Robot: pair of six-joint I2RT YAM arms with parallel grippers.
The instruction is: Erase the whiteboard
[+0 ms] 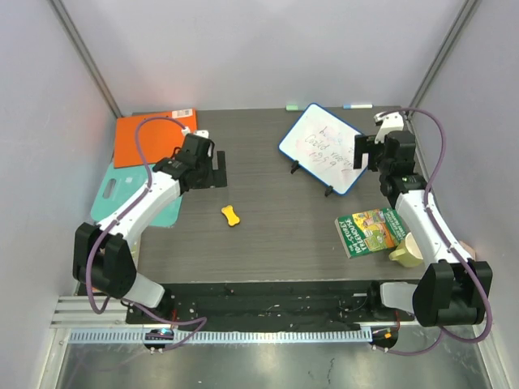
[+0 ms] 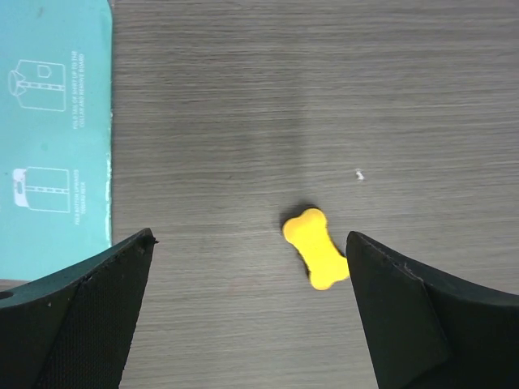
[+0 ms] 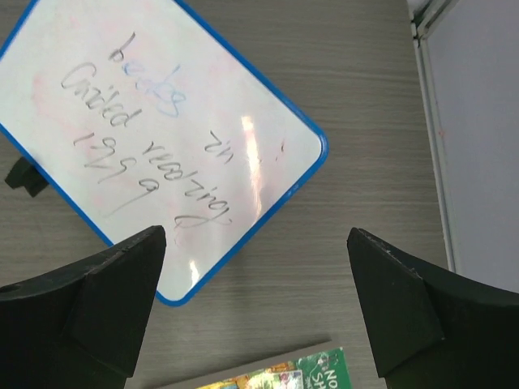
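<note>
I move my left gripper to the yellow eraser next and grab the eraser's narrow middle (image 1: 230, 215) (image 2: 317, 249), between its two rounded ends.
The whiteboard (image 1: 324, 147), blue-framed with dark handwriting, lies at the back right on black feet; it also fills the upper left of the right wrist view (image 3: 154, 138). A yellow bone-shaped eraser (image 1: 231, 215) lies mid-table; in the left wrist view (image 2: 317, 247) it sits beside the right finger (image 2: 405, 316). My left gripper (image 1: 212, 168) is open and empty, above the table behind the eraser. My right gripper (image 1: 362, 152) is open and empty, above the whiteboard's right edge.
An orange clipboard (image 1: 150, 136) and a teal board (image 1: 122, 194) lie at the back left. A green book (image 1: 371, 230) and a pale yellow cup (image 1: 408, 250) sit at the right front. Markers (image 1: 357, 106) lie along the back edge.
</note>
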